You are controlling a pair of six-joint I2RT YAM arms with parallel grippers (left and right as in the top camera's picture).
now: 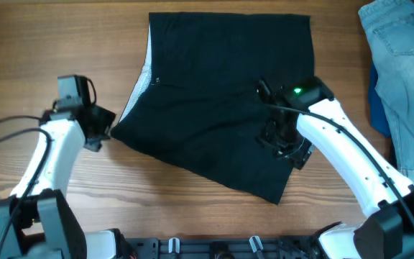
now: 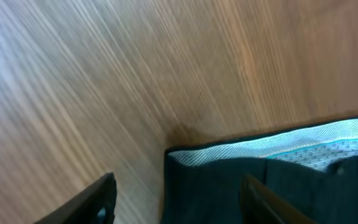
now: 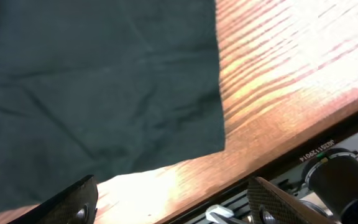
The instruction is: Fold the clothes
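The near leg of the shorts slants toward me and its bottom corner is clear of my open right gripper, so I will pinch that corner (image 1: pixel 274 197) before I fold the leg over.
The black shorts (image 1: pixel 214 101) lie spread on the wooden table, the pale waistband lining showing along their left edge (image 1: pixel 141 80). My left gripper (image 1: pixel 100 129) is open at the shorts' lower left corner; in the left wrist view its fingers (image 2: pixel 179 202) straddle the corner of the dark cloth (image 2: pixel 229 186) below the pale lining (image 2: pixel 278 146). My right gripper (image 1: pixel 290 147) is open above the shorts' lower right part. In the right wrist view its fingers (image 3: pixel 173 205) are open over the cloth's corner (image 3: pixel 104 81) and bare wood.
Light blue denim jeans (image 1: pixel 401 65) and a dark blue garment (image 1: pixel 378 101) lie at the right edge of the table. The table's front edge with a black rail (image 1: pixel 214 248) runs along the bottom, also in the right wrist view (image 3: pixel 303 155).
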